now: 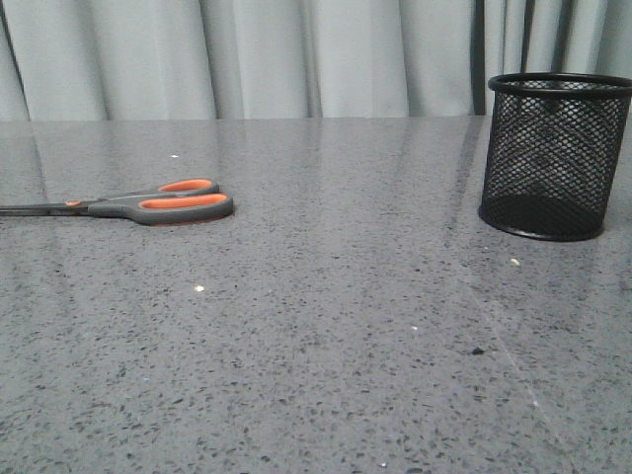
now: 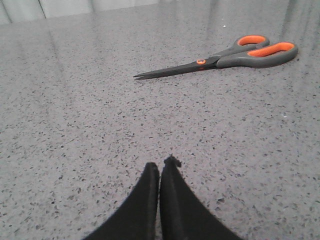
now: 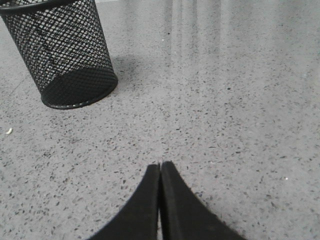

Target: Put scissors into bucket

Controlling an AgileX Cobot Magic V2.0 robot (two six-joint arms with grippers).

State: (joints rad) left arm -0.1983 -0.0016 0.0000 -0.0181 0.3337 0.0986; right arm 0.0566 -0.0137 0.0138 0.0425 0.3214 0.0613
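Observation:
I move my left gripper to the scissors next and close it on the grey handles' narrow part (image 1: 107,206) (image 2: 215,62), between the orange screw and the finger loops.
The scissors (image 1: 148,204), grey handles with orange linings, lie flat on the grey speckled table at the left, blades pointing left. They also show in the left wrist view (image 2: 235,55), well ahead of my left gripper (image 2: 160,166), which is shut and empty over bare table. The black wire-mesh bucket (image 1: 555,158) stands upright at the far right. In the right wrist view the bucket (image 3: 62,55) stands ahead of my right gripper (image 3: 160,165), which is shut and empty. Neither gripper shows in the front view.
Pale curtains (image 1: 296,54) hang behind the table's far edge. A few small white crumbs (image 1: 199,288) and a dark speck (image 1: 478,351) lie on the tabletop (image 1: 346,326) between the scissors and the bucket.

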